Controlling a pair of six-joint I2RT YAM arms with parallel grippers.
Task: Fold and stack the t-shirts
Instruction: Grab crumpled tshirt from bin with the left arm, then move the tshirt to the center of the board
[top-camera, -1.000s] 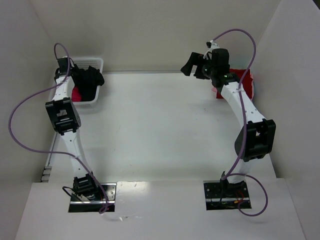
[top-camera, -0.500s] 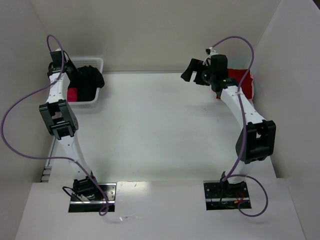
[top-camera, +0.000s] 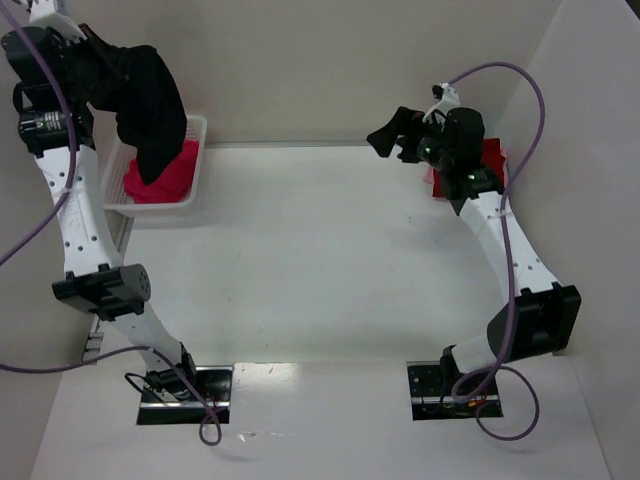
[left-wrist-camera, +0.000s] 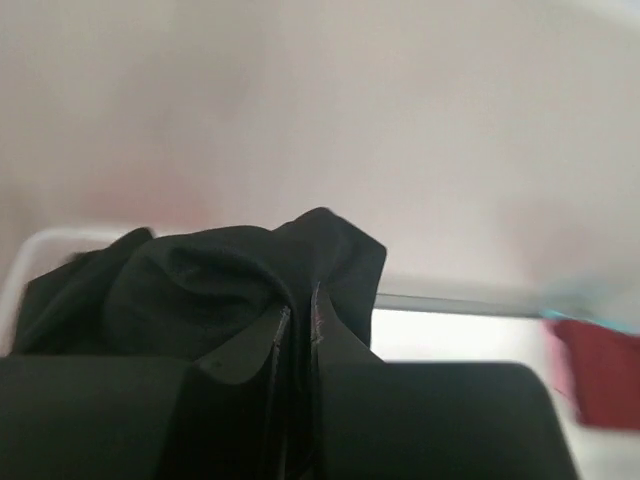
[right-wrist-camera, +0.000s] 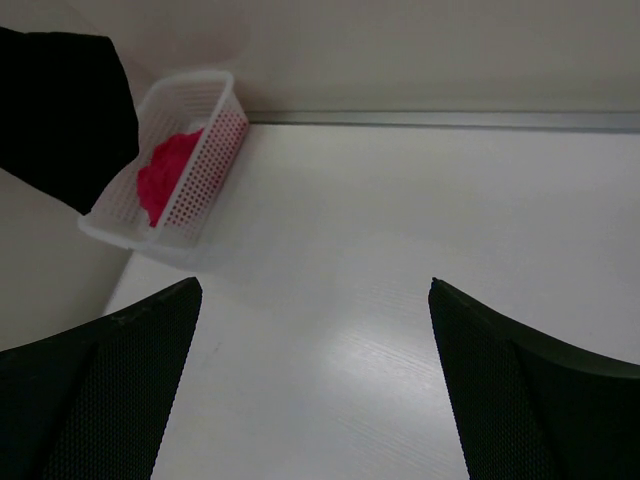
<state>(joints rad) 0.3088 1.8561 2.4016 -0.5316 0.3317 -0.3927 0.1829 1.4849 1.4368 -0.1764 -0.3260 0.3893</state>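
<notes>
The black t-shirt, now hanging over the white mesh basket, will go down from my left gripper onto the bare middle of the table (top-camera: 321, 241).
My left gripper (top-camera: 98, 52) is raised high at the far left, shut on the black t-shirt (top-camera: 152, 112), which hangs down over the white mesh basket (top-camera: 196, 188). In the left wrist view the fingertips (left-wrist-camera: 298, 300) pinch a fold of the black t-shirt (left-wrist-camera: 200, 280). The magenta-pink t-shirt (top-camera: 160, 176) lies crumpled in the basket. The dark red t-shirt (top-camera: 490, 160) lies at the far right, partly hidden behind my right arm. My right gripper (top-camera: 390, 135) hovers open over the back right of the table, empty; its view shows the basket (right-wrist-camera: 195, 130) and pink t-shirt (right-wrist-camera: 165, 175).
White walls close in the table on the left, back and right. The basket stands in the back left corner against the wall. Both arm bases (top-camera: 185, 385) sit at the near edge. Purple cables loop off each arm.
My left gripper closed on the black t-shirt in the basket and lifted it high up and left. The right arm shifted slightly right, still open.
</notes>
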